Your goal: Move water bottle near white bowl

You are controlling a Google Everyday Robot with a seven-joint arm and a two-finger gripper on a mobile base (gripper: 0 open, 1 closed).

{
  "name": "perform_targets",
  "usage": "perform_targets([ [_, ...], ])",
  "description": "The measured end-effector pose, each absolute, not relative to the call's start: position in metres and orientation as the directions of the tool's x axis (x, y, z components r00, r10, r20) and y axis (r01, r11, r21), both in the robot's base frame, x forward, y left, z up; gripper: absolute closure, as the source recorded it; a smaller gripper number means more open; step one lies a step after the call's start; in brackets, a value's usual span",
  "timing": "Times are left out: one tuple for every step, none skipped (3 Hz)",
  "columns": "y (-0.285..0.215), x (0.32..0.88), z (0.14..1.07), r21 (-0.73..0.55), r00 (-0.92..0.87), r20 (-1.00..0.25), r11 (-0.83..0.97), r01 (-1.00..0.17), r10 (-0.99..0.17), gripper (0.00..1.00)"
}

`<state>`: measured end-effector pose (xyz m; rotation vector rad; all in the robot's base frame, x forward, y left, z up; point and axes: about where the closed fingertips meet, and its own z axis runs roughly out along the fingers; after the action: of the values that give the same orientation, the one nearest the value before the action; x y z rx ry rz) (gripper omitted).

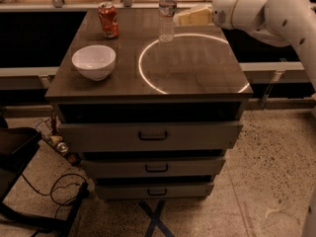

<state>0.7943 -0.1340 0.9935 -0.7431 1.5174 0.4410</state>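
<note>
The water bottle's upper half (168,6), below the bottle's cap, is the next place my gripper will go to, and it should close on the bottle there.
The water bottle (167,14), clear with a pale label band, stands upright at the back middle of the dark cabinet top (197,73). The white bowl (94,61) sits at the left side of the top, well apart from the bottle. My gripper (183,17) reaches in from the right at the end of the white arm (266,11); its cream fingertips are just right of the bottle at about label height.
An orange-red soda can (108,19) stands at the back left, behind the bowl. A bright ring of light (148,80) lies on the top. Drawers (150,135) are below. A counter edge (98,6) runs behind. Cables (54,186) lie on the floor at left.
</note>
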Motion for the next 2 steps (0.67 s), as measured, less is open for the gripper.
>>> perform_targets([
  [-0.115,0.822,0.985,-0.128,0.009,-0.986,0.716,-0.686,-0.168,0.00],
  [-0.106,0.849,0.973,-0.076,-0.021,-0.992,0.724,-0.686,-0.124,0.00],
])
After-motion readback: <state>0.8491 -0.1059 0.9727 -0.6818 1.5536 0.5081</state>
